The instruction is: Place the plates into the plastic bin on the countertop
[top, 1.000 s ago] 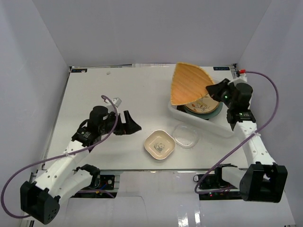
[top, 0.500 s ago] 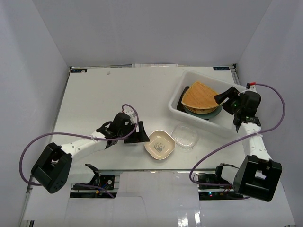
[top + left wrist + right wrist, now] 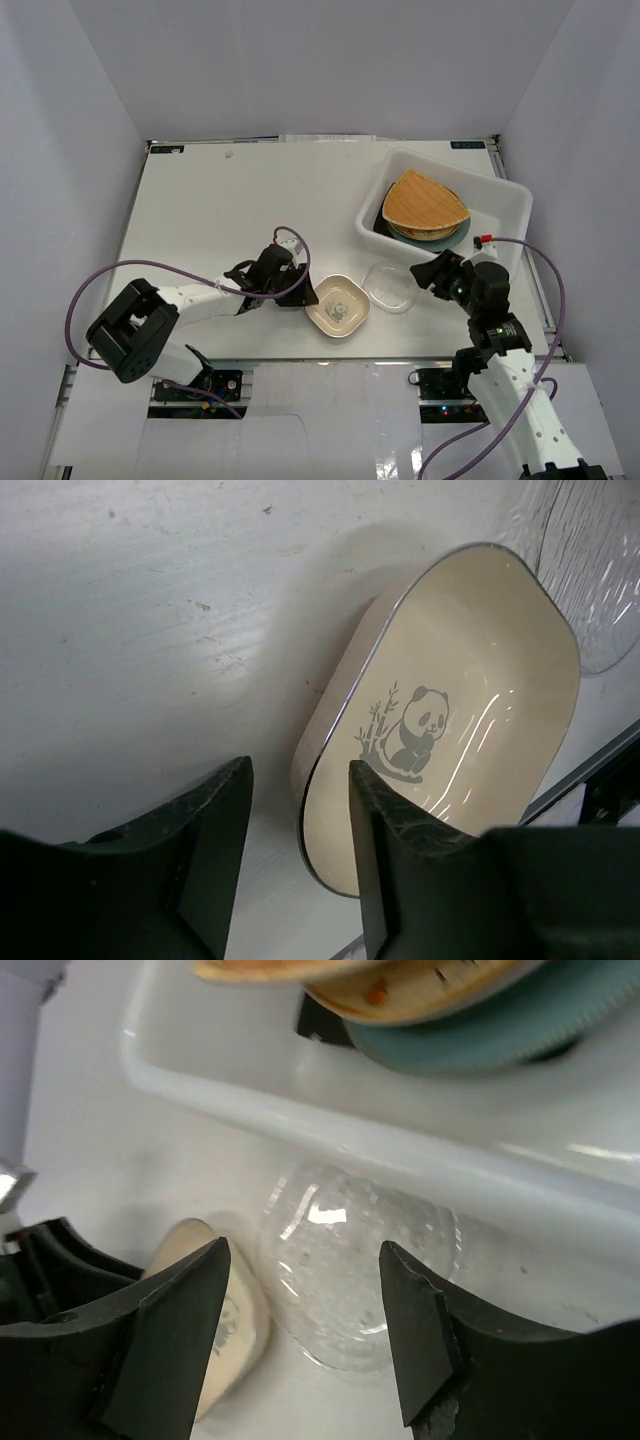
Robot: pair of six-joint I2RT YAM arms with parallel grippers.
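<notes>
The bin's near side crowds the glass plate's far edge; I need to pinch the plate's free side rim (image 3: 414, 300) with my right gripper and draw it clear before lifting.
A small cream square plate (image 3: 338, 305) with a panda print (image 3: 470, 710) lies on the countertop (image 3: 220, 210). My left gripper (image 3: 305, 290) is open and straddles its left rim (image 3: 300, 845), one finger outside and one over the inside. Right of it lies the clear glass plate (image 3: 392, 287). My open right gripper (image 3: 428, 275) hangs just above it, its fingers to either side (image 3: 305, 1345) of the glass (image 3: 360, 1260). The plastic bin (image 3: 500, 205) at the back right holds an orange woven plate (image 3: 425, 203) on top of a teal plate (image 3: 480, 1035).
The bin's near wall (image 3: 300, 1090) stands right behind the glass plate. Both plates lie close to the table's front edge (image 3: 340, 355). White walls enclose the table on the left, back and right. A purple cable (image 3: 180, 268) loops over the left arm.
The right gripper let the orange plate drop into the bin, then drew back and down to the glass plate. The left arm swung right to the square plate and its jaws narrowed.
</notes>
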